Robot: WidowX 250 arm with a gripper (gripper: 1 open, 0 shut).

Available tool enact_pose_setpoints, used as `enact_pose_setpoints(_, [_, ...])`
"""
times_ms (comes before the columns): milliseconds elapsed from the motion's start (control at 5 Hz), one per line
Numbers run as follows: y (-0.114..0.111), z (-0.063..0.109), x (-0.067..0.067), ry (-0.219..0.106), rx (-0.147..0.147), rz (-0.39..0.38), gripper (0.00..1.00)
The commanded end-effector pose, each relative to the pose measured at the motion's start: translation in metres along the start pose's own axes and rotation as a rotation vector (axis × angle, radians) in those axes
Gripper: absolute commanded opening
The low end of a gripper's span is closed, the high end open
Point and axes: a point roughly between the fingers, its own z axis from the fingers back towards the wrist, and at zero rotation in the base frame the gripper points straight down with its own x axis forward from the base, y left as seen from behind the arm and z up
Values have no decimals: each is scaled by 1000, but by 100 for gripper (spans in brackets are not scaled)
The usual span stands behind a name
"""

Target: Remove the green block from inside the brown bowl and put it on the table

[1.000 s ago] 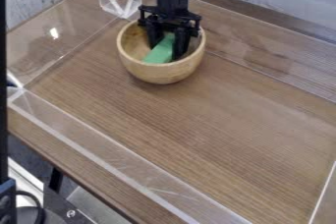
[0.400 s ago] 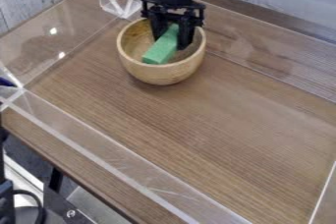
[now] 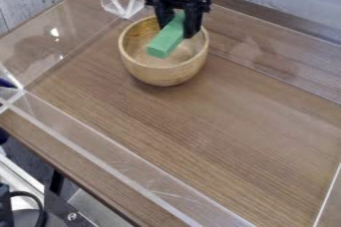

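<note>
I need to let go of the green block on the open tabletop [image 3: 233,100] next to the brown bowl, a little nearer the front.
The green block [image 3: 167,40] hangs tilted in my gripper [image 3: 180,24], whose fingers are shut on its upper end. Its lower end still dips within the rim of the brown bowl [image 3: 144,70], above the bowl's floor. The round wooden bowl stands on the table [image 3: 200,131] toward the back, left of centre. My gripper points nearly straight down from directly above the bowl.
A small clear plastic stand [image 3: 120,0] sits behind the bowl at the back left. Low clear acrylic walls [image 3: 80,136] run along the table's edges. Wood-grain tabletop stretches in front of and to the right of the bowl.
My gripper has risen out of the bowl with the green block held in it. The block has come up off the bowl's floor. The bowl has stayed in place.
</note>
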Motion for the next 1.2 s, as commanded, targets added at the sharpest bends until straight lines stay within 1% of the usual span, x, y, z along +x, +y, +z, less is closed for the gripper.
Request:
enact_pose_setpoints(0, [-15, 44, 5, -124, 14, -47, 0])
enact_pose_setpoints(200, [-22, 50, 4, -134, 5, -69, 0])
enact_pose_setpoints(400, [-38, 51, 2, -135, -3, -112, 0])
enact_pose_setpoints(600, [-61, 45, -3, -121, -7, -175, 0])
enact_pose_setpoints(800, [-89, 33, -3, -103, -7, -239, 0])
enact_pose_setpoints(1000, [-101, 22, -7, -80, -6, -281, 0])
